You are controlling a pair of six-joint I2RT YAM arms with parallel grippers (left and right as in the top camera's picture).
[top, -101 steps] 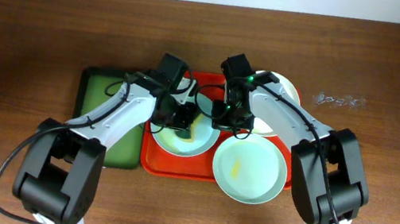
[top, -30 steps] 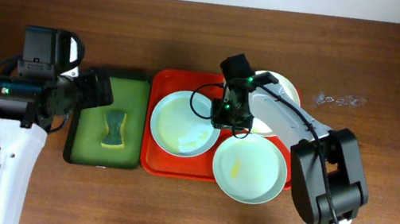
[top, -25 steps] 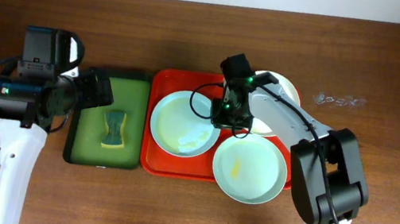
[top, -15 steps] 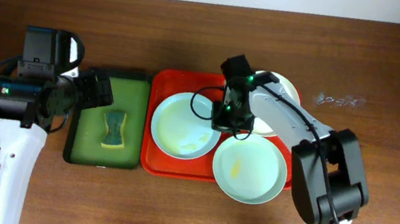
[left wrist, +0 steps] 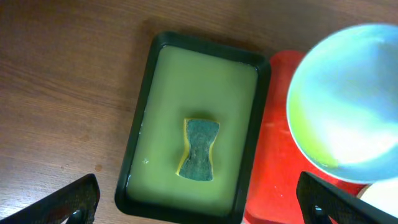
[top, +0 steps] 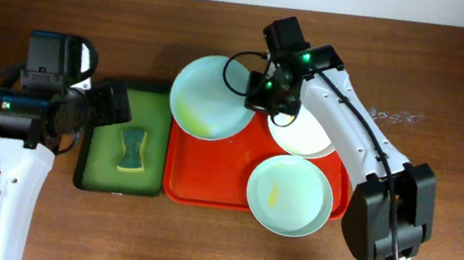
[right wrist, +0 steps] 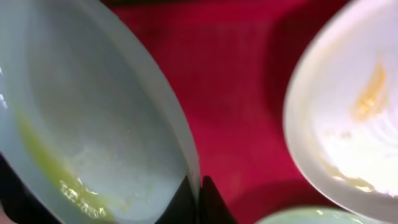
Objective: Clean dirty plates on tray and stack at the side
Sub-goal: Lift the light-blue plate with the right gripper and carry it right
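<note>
I need to use my right gripper to let go of the pale blue-green plate on the wooden table (top: 390,143), beside the red tray and near the cream-white plate. The blue-green plate is tilted above the tray's corner now.
My right gripper (top: 254,94) is shut on the right rim of a pale blue-green plate (top: 209,97) with yellow smears. It holds the plate tilted above the back left corner of the red tray (top: 207,171). In the right wrist view the fingertips (right wrist: 186,198) pinch the rim of that plate (right wrist: 93,124). A cream-white plate (top: 308,135) with a yellow smear lies at the tray's back right. A second pale plate (top: 290,195) lies at the front right. My left gripper (top: 116,104) hangs open over the green tray, its jaws wide apart with nothing between them.
A smaller green tray (top: 106,161) with a dark rim sits left of the red tray. A green and yellow sponge (top: 131,149) lies in it, and the same sponge (left wrist: 199,157) shows in the left wrist view. Brown wooden table (top: 462,92) surrounds both trays.
The right gripper has closed on the blue-green plate's rim, lifted it off the tray and carried it back and left. The left arm has moved up and left, and its gripper has opened.
</note>
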